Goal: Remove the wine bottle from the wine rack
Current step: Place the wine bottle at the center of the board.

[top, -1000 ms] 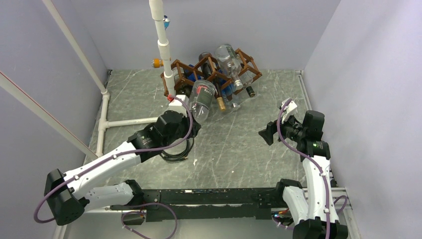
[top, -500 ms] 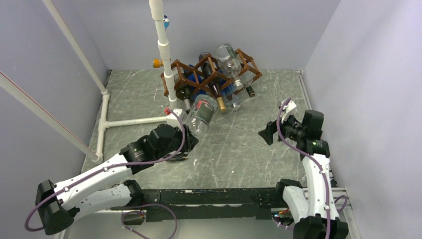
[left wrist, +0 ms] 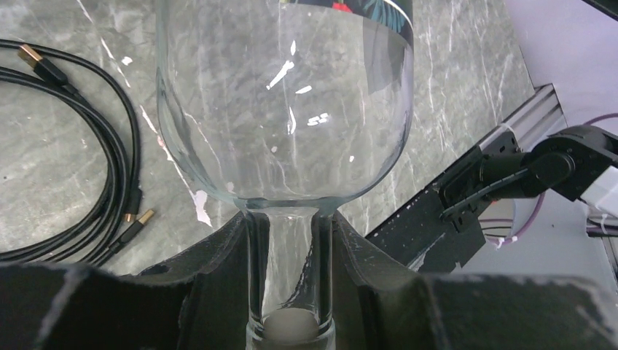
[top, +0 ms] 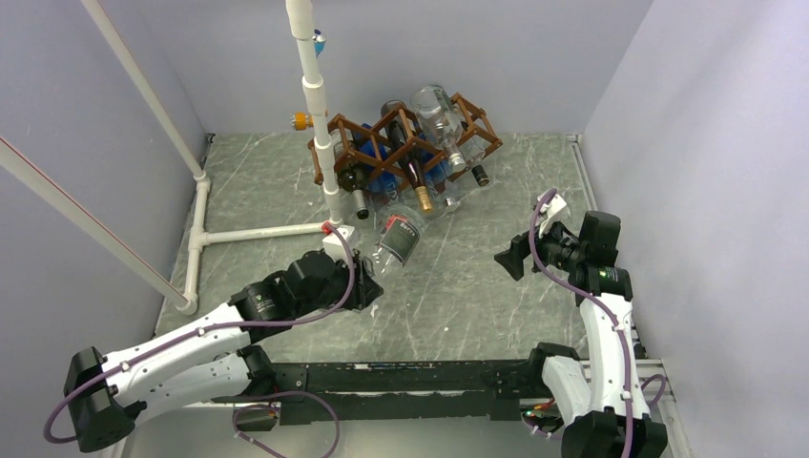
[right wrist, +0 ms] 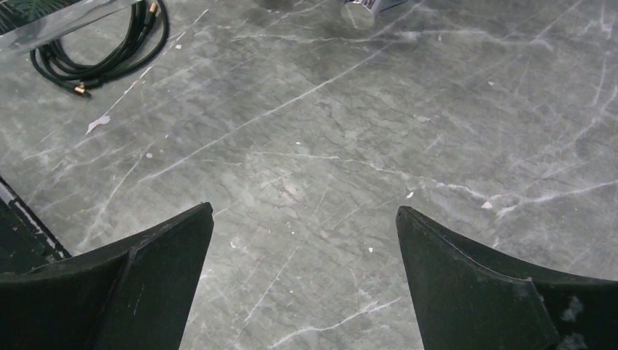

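Note:
My left gripper is going to hand the clear glass wine bottle, now held in front of the rack, over to my right gripper, letting go of it above bare table [top: 454, 297] between my grippers.
The dark brown lattice wine rack [top: 405, 135] stands at the back of the table with several bottles in its cells. My left gripper [top: 365, 272] is shut on the neck of a clear glass wine bottle [top: 396, 239], which is out of the rack and held in front of it, base toward the rack. In the left wrist view the black fingers [left wrist: 218, 255] clamp the clear neck [left wrist: 289, 270] below the bottle's wide shoulder [left wrist: 284, 109]. My right gripper [top: 508, 258] is open and empty over bare table on the right; its wrist view [right wrist: 304, 219] shows only table between the fingers.
A white PVC pipe frame [top: 315, 95] stands left of the rack, with a pipe [top: 258, 232] along the table. A coiled black cable [left wrist: 87, 146] lies on the table by my left gripper, also in the right wrist view [right wrist: 102, 51]. A black rail [top: 410, 377] runs along the near edge.
My left gripper has pulled the clear bottle out of the rack toward the near edge, and the arm has drawn back and lowered. The right arm has not moved.

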Tool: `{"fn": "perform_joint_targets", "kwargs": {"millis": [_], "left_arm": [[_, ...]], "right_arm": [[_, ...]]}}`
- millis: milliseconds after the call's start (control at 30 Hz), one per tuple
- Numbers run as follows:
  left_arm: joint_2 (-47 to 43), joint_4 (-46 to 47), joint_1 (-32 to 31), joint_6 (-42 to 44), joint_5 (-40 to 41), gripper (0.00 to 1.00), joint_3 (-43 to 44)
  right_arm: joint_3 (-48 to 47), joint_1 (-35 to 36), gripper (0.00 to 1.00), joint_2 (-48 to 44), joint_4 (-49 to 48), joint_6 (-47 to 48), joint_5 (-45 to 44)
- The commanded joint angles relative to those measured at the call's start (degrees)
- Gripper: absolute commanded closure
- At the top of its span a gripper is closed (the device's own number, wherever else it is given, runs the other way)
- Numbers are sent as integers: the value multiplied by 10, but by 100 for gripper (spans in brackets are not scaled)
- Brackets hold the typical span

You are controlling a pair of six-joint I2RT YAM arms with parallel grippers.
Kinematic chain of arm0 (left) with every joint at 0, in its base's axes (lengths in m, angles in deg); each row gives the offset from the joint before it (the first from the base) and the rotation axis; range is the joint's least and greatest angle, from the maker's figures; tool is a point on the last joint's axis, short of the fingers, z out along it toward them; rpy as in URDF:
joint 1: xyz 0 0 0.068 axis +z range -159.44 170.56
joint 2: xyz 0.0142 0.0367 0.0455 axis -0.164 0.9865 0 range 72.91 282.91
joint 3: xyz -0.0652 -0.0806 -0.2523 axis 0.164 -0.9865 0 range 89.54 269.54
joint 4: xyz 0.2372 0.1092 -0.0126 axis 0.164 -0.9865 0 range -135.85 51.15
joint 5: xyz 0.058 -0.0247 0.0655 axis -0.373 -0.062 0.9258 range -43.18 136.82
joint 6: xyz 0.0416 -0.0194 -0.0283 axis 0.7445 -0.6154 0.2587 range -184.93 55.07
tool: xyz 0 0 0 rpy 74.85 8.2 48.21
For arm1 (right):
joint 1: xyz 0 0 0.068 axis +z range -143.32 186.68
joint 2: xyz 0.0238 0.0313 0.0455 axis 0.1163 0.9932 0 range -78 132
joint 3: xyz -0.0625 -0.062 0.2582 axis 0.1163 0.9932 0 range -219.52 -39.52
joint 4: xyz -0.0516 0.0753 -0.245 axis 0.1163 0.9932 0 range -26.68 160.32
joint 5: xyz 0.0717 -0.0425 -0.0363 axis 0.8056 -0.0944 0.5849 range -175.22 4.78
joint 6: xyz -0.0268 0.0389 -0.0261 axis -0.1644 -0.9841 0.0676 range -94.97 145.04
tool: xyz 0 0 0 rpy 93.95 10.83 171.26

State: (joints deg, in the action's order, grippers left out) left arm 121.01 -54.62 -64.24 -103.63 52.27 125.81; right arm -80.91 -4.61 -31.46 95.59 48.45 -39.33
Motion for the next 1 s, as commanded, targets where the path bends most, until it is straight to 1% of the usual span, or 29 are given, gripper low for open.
{"fn": "perform_joint_targets", "kwargs": {"millis": [0,233,333,567,867,967], "left_arm": [[-30,191,-12,0,-15,100,27],[0,196,-28,0,-48,100,33],[15,197,-34,2,-59,100,39],[53,202,-50,1,-85,100,56],[90,197,-64,-9,-106,100,71],[102,197,-66,-20,-120,100,76]], "right_arm": [[-7,-6,0,0,11,28,43],[-19,-8,0,-3,37,57,63],[-37,-8,0,-3,68,82,73],[-69,-8,0,-6,161,173,86],[-100,-8,0,-5,256,280,146],[-104,-8,0,-2,297,344,173]]}}
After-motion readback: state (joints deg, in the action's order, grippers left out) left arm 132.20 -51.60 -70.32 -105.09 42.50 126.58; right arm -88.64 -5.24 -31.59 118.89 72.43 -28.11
